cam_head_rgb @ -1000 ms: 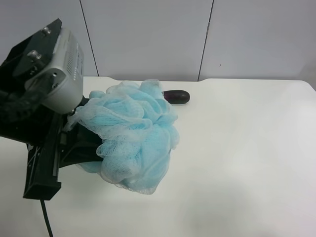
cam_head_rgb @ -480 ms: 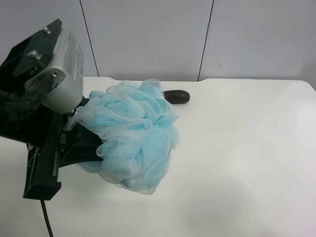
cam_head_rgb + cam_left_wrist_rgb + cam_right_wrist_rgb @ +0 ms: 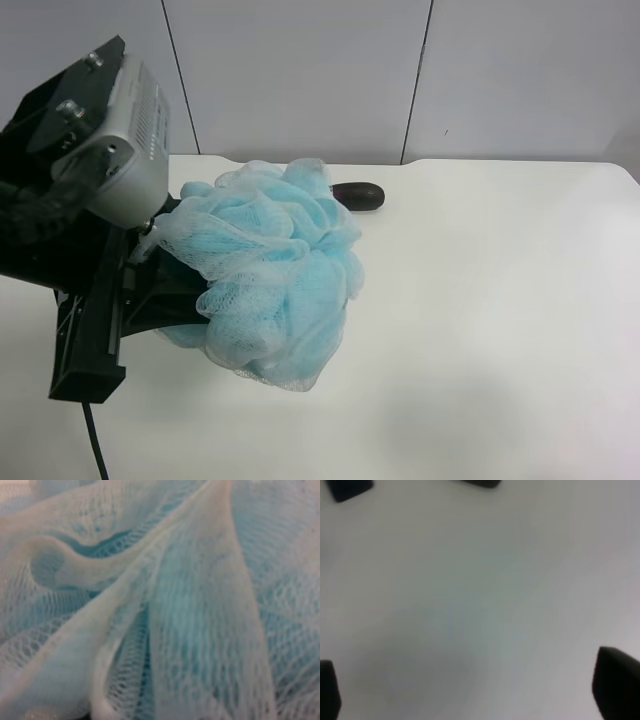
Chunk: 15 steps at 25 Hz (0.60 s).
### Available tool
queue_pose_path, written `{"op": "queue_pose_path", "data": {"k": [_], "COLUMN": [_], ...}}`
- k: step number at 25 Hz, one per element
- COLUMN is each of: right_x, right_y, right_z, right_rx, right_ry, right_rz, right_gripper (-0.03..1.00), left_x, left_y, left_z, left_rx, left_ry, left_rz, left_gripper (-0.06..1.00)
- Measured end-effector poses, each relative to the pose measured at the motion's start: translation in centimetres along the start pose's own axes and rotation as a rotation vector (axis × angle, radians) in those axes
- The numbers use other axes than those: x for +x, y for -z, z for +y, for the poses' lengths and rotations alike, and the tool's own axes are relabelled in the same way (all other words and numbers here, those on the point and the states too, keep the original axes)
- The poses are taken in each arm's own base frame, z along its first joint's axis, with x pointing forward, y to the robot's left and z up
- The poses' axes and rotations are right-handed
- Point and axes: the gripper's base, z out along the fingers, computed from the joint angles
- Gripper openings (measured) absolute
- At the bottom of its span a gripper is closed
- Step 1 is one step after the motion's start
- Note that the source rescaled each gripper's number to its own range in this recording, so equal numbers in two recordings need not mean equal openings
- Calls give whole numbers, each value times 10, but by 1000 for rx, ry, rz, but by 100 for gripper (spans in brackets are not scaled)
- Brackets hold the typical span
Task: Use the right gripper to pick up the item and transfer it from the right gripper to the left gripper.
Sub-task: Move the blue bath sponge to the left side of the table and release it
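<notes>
Next, my left hand releases the pouf on the white table (image 3: 123, 246) behind the black arm end, toward the grey wall panels.
The item, a fluffy light-blue mesh bath pouf (image 3: 270, 275), hangs from my left gripper (image 3: 172, 292), the black arm end with the silver-grey camera box, at the exterior high view's left. The gripper is shut on the pouf, and the mesh hides its fingertips. The left wrist view is filled with the pouf's mesh (image 3: 165, 605). My right gripper (image 3: 472, 685) shows only in the right wrist view. Its two black fingertips (image 3: 617, 682) stand wide apart over bare white table, open and empty. It is out of the exterior high view.
A dark purple eggplant (image 3: 358, 195) lies on the white table (image 3: 500, 300) just behind the pouf. Grey wall panels stand behind the table. Two dark blurred shapes (image 3: 350, 489) sit at the edge of the right wrist view.
The pouf has settled very slightly in the left gripper's hold. The arm has hardly moved.
</notes>
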Motion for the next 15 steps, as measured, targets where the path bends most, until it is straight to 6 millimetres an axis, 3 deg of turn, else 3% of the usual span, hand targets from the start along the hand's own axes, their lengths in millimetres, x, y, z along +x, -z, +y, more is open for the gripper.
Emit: {"op": "queue_pose_path", "data": {"k": [6, 15], "right_x": [4, 4], "right_y": [7, 7], "right_z": [1, 1], "right_rx": [217, 254], "right_ry": [-123, -144], "right_rz": [-69, -71], "right_gripper": [100, 100], "left_x": [0, -3], "left_y": [0, 0], "left_z": [0, 3], "left_rx": [0, -34], "left_ry": [0, 69], "left_rz": [0, -30], "left_gripper": [2, 1]}}
